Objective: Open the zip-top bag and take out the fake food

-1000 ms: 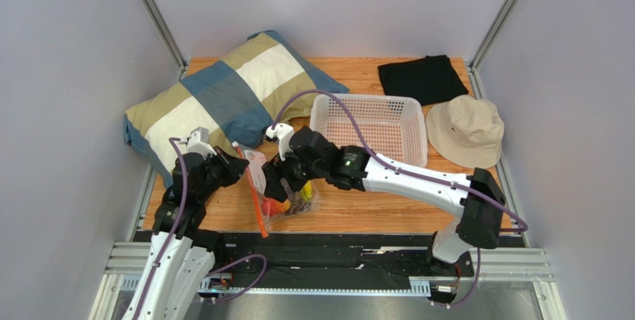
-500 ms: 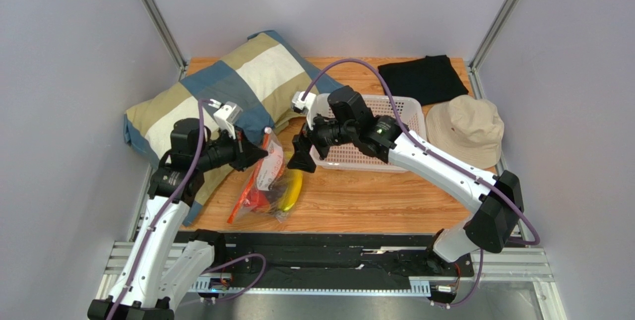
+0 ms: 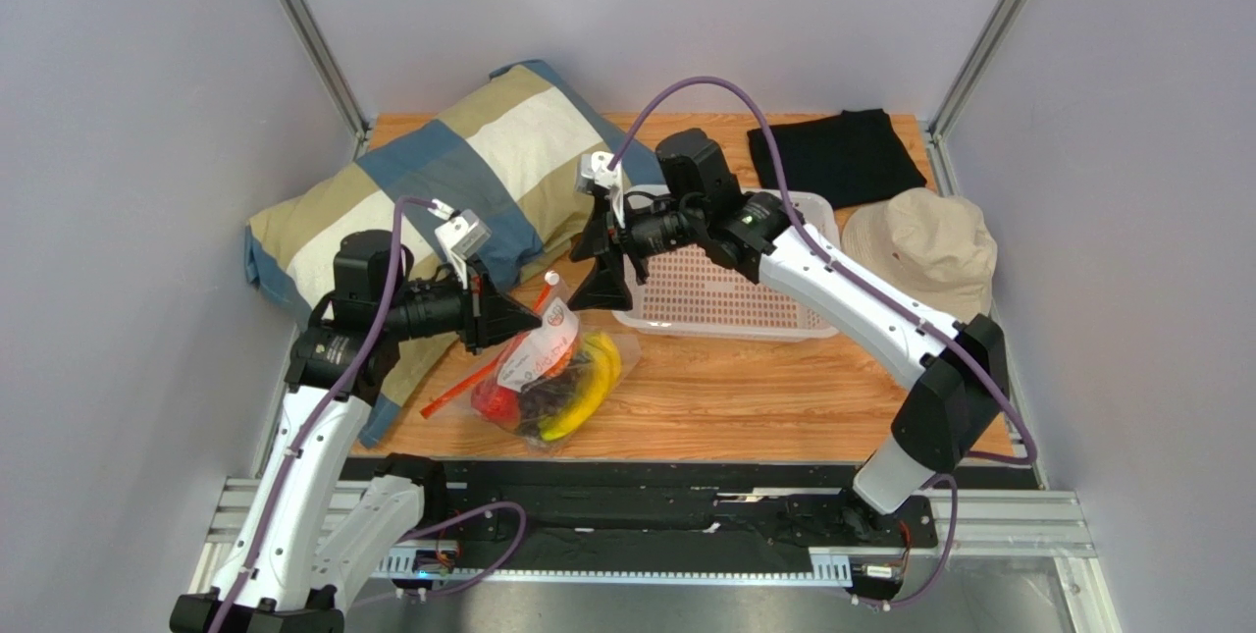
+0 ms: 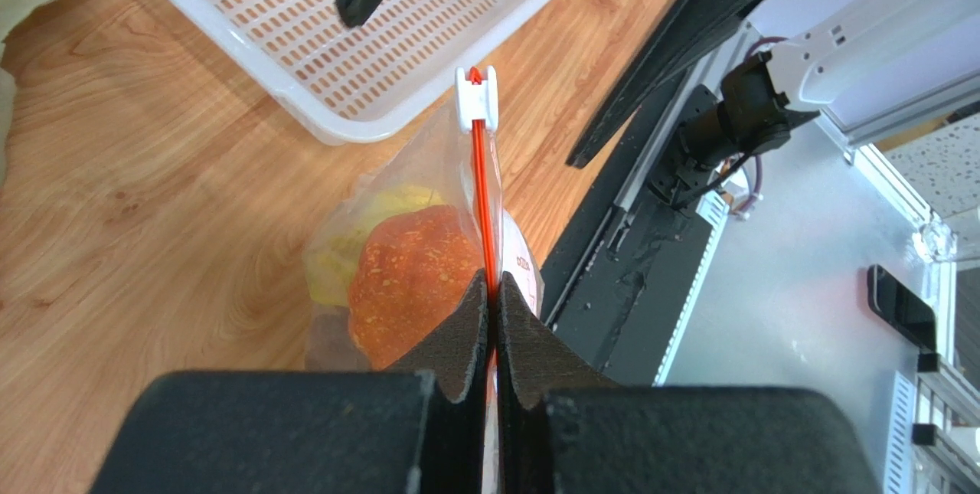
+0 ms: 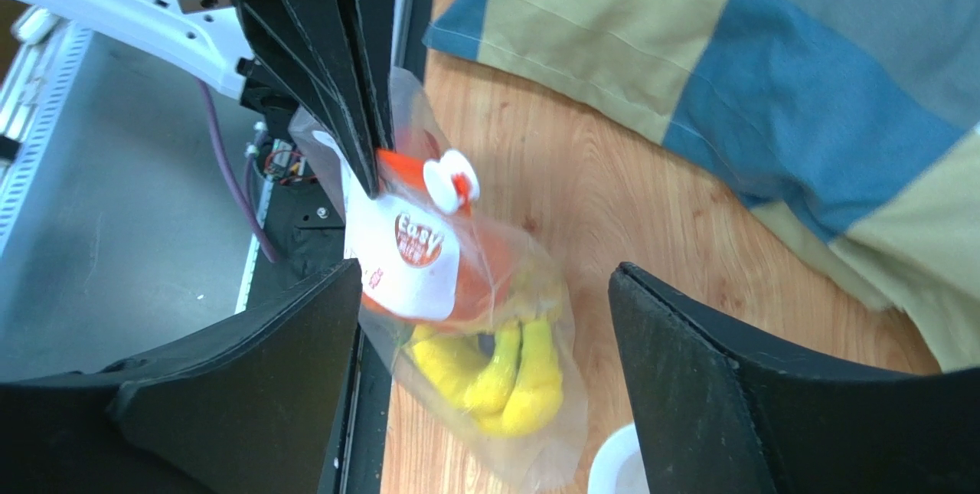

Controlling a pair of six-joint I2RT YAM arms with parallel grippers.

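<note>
I can see my left gripper pinching the zipper and blocking the white slider's path, so next I steady the zipper's end with my right gripper while my left gripper takes the slider (image 4: 476, 101).
The zip-top bag (image 3: 557, 368) hangs tilted from my left gripper (image 3: 509, 321), its lower end resting on the wood. That gripper (image 4: 492, 282) is shut on the orange-red zipper strip (image 4: 479, 213), with the white slider (image 4: 475, 98) at the strip's far end. The fake food lies inside: a yellow banana bunch (image 5: 512, 373), an orange round fruit (image 4: 408, 282), a red fruit (image 3: 497, 402) and dark grapes (image 3: 543, 401). My right gripper (image 3: 602, 273) hovers open just beyond the slider, touching nothing. Its fingers (image 5: 265, 368) frame the bag's white label (image 5: 408, 264).
A white perforated basket (image 3: 737, 258) stands right behind the right gripper. A checked pillow (image 3: 442, 192) fills the back left. A beige hat (image 3: 922, 258) and a black cloth (image 3: 838, 155) lie at the back right. The table's front rail runs just below the bag.
My left gripper has lifted the bag's zipper edge up and to the right. The right gripper has risen and pulled back toward the basket, jaws wide.
</note>
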